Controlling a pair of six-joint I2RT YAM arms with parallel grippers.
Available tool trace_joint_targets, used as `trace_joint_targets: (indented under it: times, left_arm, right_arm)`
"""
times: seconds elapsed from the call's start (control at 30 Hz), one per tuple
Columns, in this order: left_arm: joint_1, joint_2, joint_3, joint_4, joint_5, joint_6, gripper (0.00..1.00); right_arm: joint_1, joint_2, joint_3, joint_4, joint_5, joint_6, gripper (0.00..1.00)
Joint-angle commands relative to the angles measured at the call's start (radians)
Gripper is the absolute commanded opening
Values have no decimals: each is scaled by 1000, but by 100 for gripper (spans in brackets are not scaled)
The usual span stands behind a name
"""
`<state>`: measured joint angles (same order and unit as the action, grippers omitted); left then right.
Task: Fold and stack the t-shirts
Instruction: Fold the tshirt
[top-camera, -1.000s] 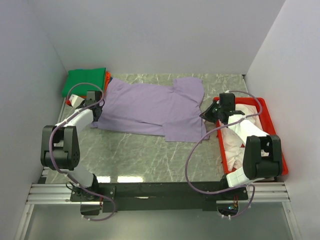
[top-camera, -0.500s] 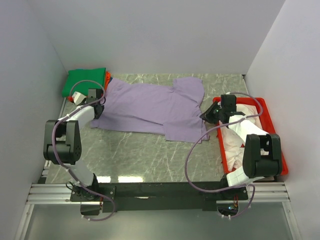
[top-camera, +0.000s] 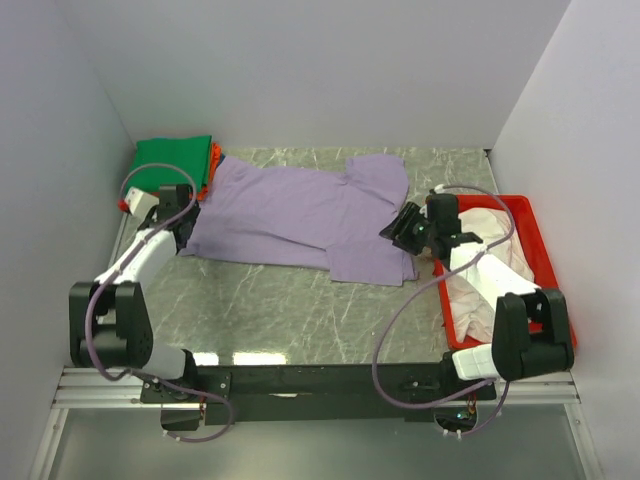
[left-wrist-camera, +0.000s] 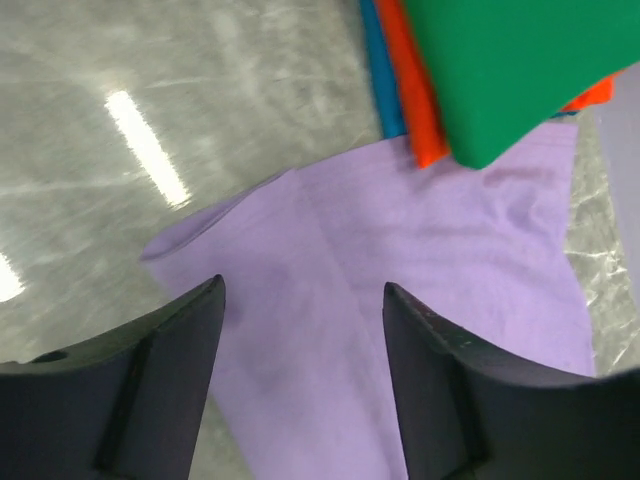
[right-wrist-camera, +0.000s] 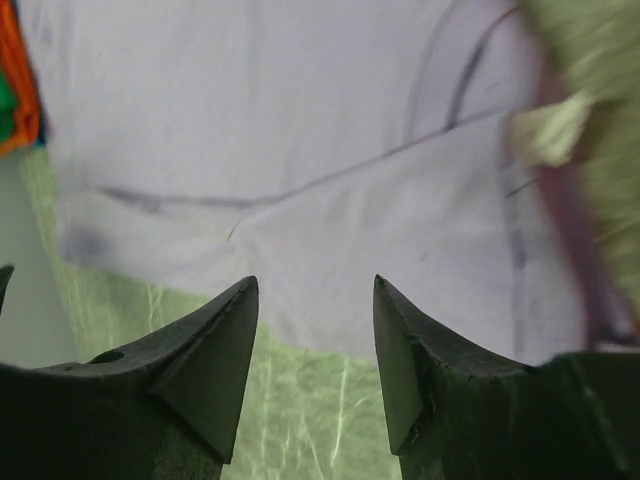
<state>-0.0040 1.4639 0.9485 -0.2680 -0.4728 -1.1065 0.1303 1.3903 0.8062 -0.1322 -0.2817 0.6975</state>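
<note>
The robot's right gripper needs to next grab the lavender t-shirt by the near sleeve's outer corner (top-camera: 402, 283) (right-wrist-camera: 522, 355), the one closest to the red tray.
A lavender t-shirt (top-camera: 300, 215) lies spread flat across the middle of the table, hem to the left and neck to the right. My left gripper (top-camera: 186, 214) hovers open over the hem's left corner (left-wrist-camera: 400, 300), nothing between its fingers (left-wrist-camera: 302, 284). My right gripper (top-camera: 401, 228) stands open just above the shirt's right edge (right-wrist-camera: 300, 150), also empty (right-wrist-camera: 314, 280). A folded green t-shirt (top-camera: 170, 160) tops a stack at the back left, with an orange-red one (left-wrist-camera: 410, 90) and a blue one (left-wrist-camera: 378, 70) under it. A pale pinkish-white shirt (top-camera: 490, 270) lies crumpled in the tray.
A red plastic tray (top-camera: 548, 262) sits at the right side of the table, by the right wall. White walls close in the left, back and right. Bare marble tabletop (top-camera: 300, 310) runs between the lavender shirt and the arm bases.
Both grippers have opened and let go of the lavender shirt, which now lies flat. The right gripper has shifted left over the shirt's edge; the left arm's elbow has swung down and outward.
</note>
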Motion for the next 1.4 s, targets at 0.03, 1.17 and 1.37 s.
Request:
trace_joint_targets:
  times: [0.03, 1.17, 1.37]
  left_arm:
    - [30, -69, -135, 1, 3, -56, 63]
    - [110, 39, -211, 227, 21, 27, 8]
    - [110, -14, -194, 205, -46, 68, 10]
  right_arm:
    - [86, -69, -64, 71, 36, 17, 56]
    - [149, 150, -90, 126, 68, 11, 51]
    - [146, 177, -84, 111, 70, 11, 51]
